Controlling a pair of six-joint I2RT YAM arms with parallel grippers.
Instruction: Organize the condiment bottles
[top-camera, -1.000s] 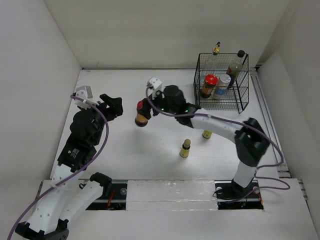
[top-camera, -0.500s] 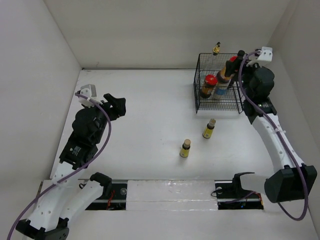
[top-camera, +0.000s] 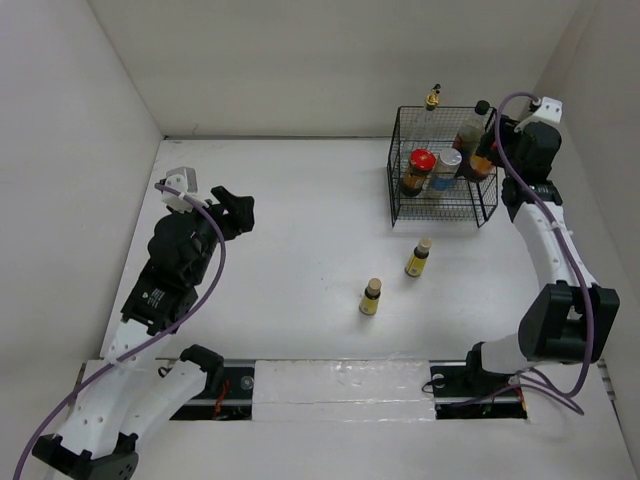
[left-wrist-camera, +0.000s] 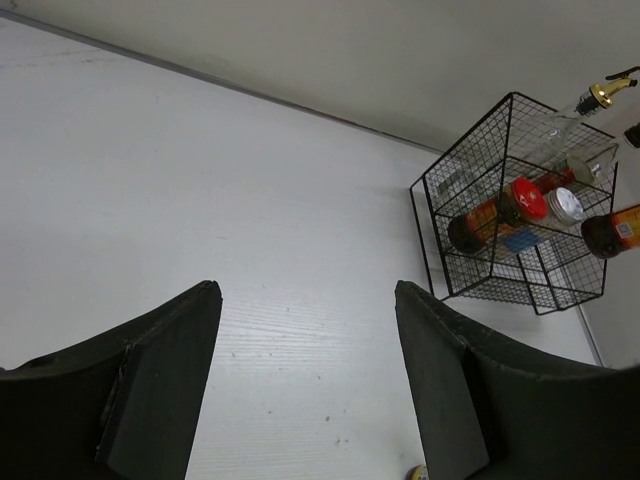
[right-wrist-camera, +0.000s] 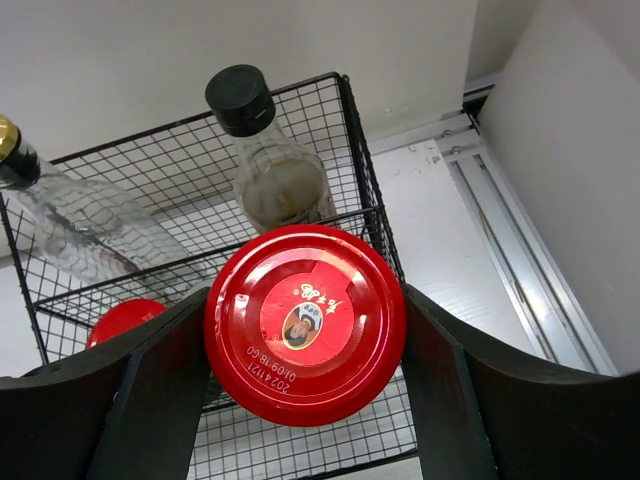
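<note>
My right gripper is going to set the red-lidded dark jar down next to the silver-lidded shaker, in front of the black-capped bottle (top-camera: 461, 187).
My right gripper (top-camera: 487, 152) is shut on a red-lidded dark jar (top-camera: 482, 166), held above the right end of the black wire basket (top-camera: 392, 185). In the right wrist view its red lid (right-wrist-camera: 305, 325) fills the space between my fingers (right-wrist-camera: 165, 400). Inside the basket stand another red-lidded jar (top-camera: 420, 168), a silver-lidded shaker (top-camera: 449, 166), a black-capped bottle (top-camera: 470, 127) and a clear gold-capped bottle (top-camera: 433, 99). Two tiny yellow bottles (top-camera: 418, 257) (top-camera: 371, 297) stand on the table in front of the basket. My left gripper (top-camera: 238, 207) stands open and empty, far to the left.
The basket sits in the back right corner, close to the side wall and a metal rail (top-camera: 525, 190). White walls enclose the table on the left, back and right. In the left wrist view the basket (left-wrist-camera: 430, 240) is ahead to the right.
My right arm has swung the red-lidded jar from the middle of the table across to the basket and now holds it over its right end. The left arm has barely shifted.
</note>
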